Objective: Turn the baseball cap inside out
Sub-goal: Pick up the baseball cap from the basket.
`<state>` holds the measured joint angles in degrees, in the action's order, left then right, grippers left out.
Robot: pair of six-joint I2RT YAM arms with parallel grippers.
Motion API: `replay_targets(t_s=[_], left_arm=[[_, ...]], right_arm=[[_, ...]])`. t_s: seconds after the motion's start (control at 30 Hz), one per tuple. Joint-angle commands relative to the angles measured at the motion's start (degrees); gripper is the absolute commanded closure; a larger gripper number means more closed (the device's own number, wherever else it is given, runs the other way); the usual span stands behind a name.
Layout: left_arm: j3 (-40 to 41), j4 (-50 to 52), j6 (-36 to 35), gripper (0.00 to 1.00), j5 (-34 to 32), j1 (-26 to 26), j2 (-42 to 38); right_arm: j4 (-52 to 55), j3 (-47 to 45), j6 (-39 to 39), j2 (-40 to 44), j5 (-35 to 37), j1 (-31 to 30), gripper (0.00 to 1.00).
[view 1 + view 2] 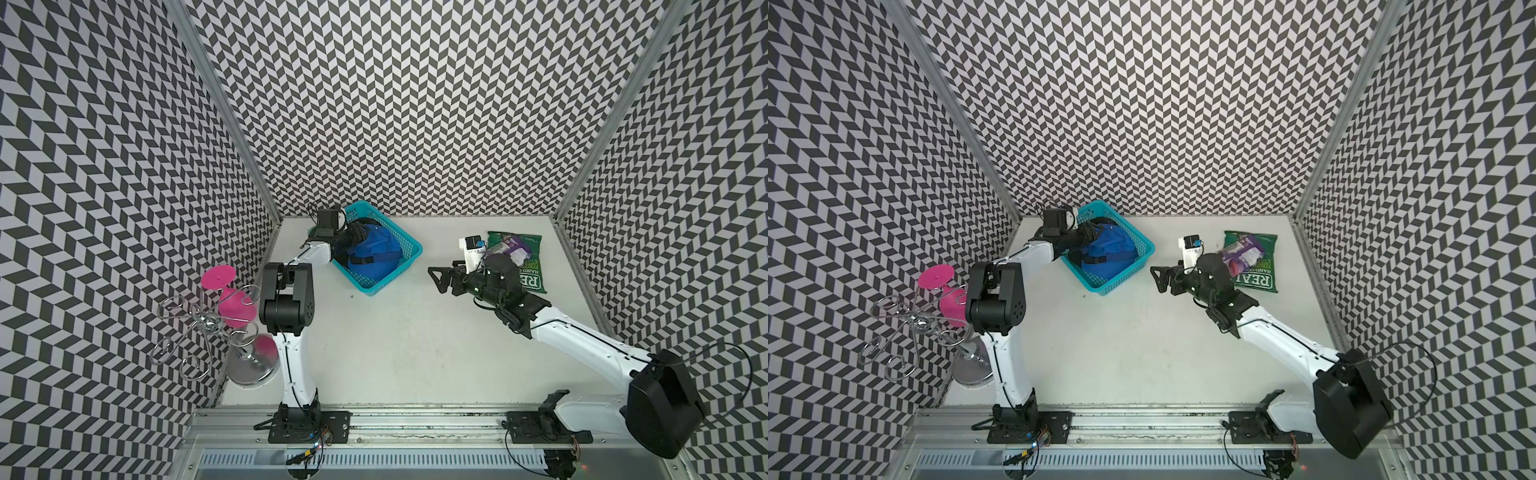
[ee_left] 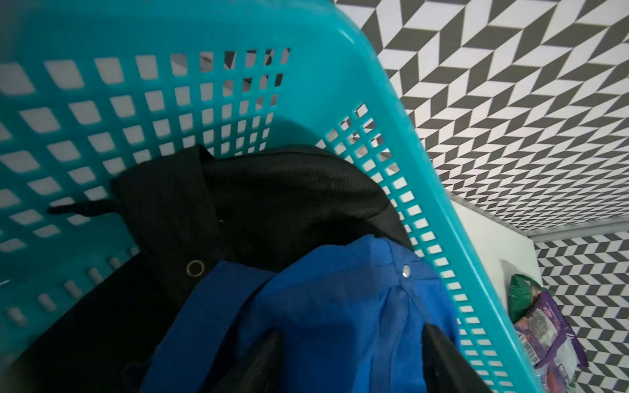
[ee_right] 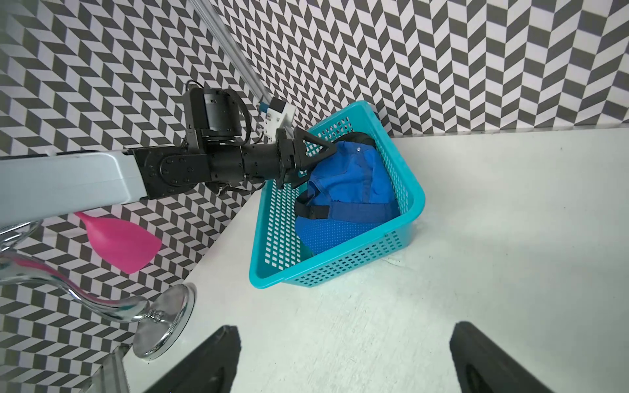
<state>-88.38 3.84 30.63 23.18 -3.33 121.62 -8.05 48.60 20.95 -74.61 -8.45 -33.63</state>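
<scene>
The robot's right gripper needs to next grasp the blue baseball cap by the cap's top (image 1: 392, 243) (image 3: 374, 184), on the side of the cap away from the left gripper.
The blue baseball cap (image 1: 376, 249) (image 1: 1111, 247) lies in a teal basket (image 1: 419, 249) (image 1: 1153, 249) at the back left of the table. Its back strap (image 3: 320, 211) faces the front. My left gripper (image 1: 358, 235) (image 1: 1091, 232) (image 3: 315, 165) reaches down into the basket. In the left wrist view its jaws stand apart, open, astride a hump of the cap's crown (image 2: 340, 306), with blue cloth filling the gap (image 2: 350, 331). My right gripper (image 1: 436, 279) (image 1: 1158, 279) (image 3: 343, 335) hovers open over bare table to the right of the basket (image 3: 420, 200), holding nothing.
A black garment (image 2: 272, 197) lies under the cap against the basket's wall (image 2: 374, 85). A green crisp bag (image 1: 525, 270) with a purple packet (image 1: 515, 249) on it lies at the back right. A chrome glass rack (image 1: 199, 328) with one pink glass (image 1: 232, 305) stands at the left edge.
</scene>
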Motion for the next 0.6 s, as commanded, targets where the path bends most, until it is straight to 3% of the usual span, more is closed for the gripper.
replay_targets(t_s=[0.0,0.1,0.2,0.37,0.57], left_arm=[[-2.01,2.18,-0.02,0.36,0.62,0.15,1.28],[-3.96,4.48,-1.69,0.36,-0.62,0.00,3.33],[-6.34,7.41,-4.25,0.48,-1.78,-0.18,5.26],[-5.70,5.95,-6.19,0.97,-1.19,-0.52,3.46],[7.26,-7.14,-6.98,1.00,-0.41,-1.18,-12.24]], right_arm=[[-0.76,1.59,-1.01,0.38,2.53,-0.21,0.00],[-0.56,1.24,-1.04,0.46,3.30,-0.26,0.00],[-0.09,0.84,-0.74,0.79,3.60,-0.21,0.01],[0.42,-0.69,-0.38,2.55,5.26,-0.21,0.00],[1.07,-0.65,-1.61,6.83,8.75,-0.17,0.00]])
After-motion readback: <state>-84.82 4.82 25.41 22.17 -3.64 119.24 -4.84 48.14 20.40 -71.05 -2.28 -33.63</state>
